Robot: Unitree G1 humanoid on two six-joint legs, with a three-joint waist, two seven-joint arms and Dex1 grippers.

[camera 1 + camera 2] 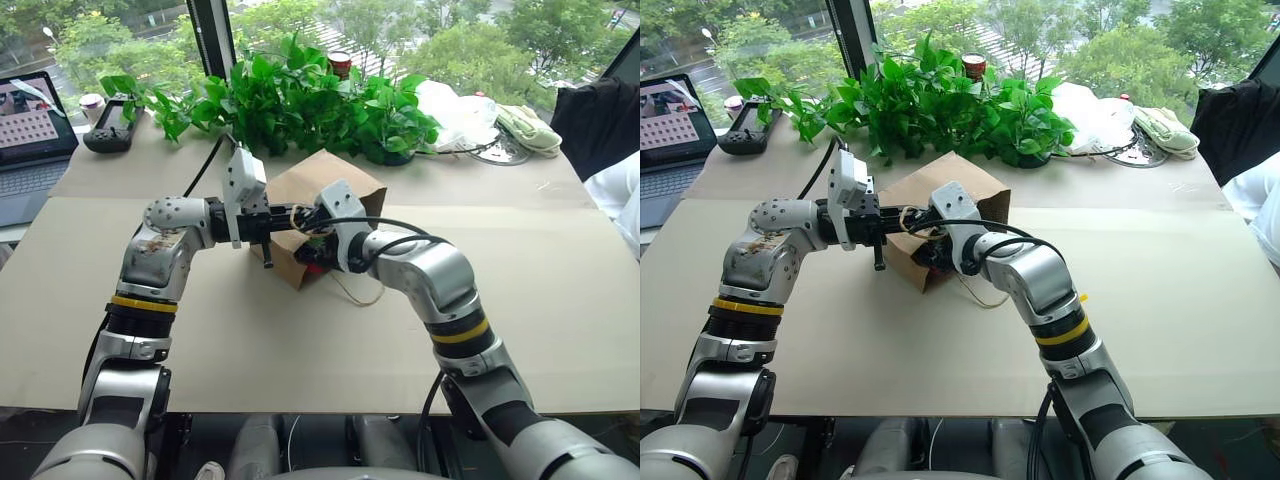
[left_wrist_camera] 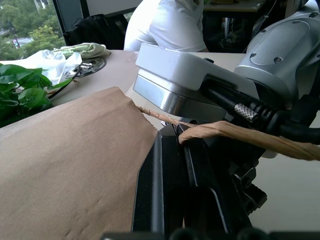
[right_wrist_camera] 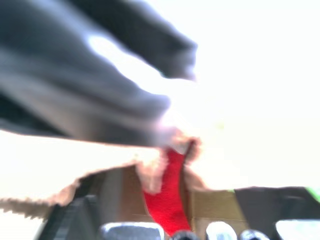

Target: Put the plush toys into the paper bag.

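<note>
I need to next take hold of the paper bag's loose twine handle with my right gripper, closing it on the handle's strand point(image 1: 342, 287) next to the red plush toy.
The brown paper bag point(image 1: 325, 180) lies on its side in the middle of the table, its mouth facing me. My left gripper point(image 1: 292, 224) reaches in level from the left and is shut on one twine handle point(image 2: 235, 135), holding the mouth's upper edge up. My right gripper point(image 1: 312, 255) is at the mouth from the right, pointing slightly down into it. The red plush toy point(image 3: 167, 200) sits in the gap between its spread fingers, touching neither of them, partly inside the bag. The second handle point(image 1: 355, 295) trails loose on the table.
A leafy potted plant point(image 1: 300, 100) stands just behind the bag. A laptop point(image 1: 30, 130) and a controller point(image 1: 110, 125) are at the far left. A white plastic bag point(image 1: 455, 110) and a folded cloth point(image 1: 530, 128) are at the far right. A person in white point(image 2: 170, 25) sits beyond the table's right side.
</note>
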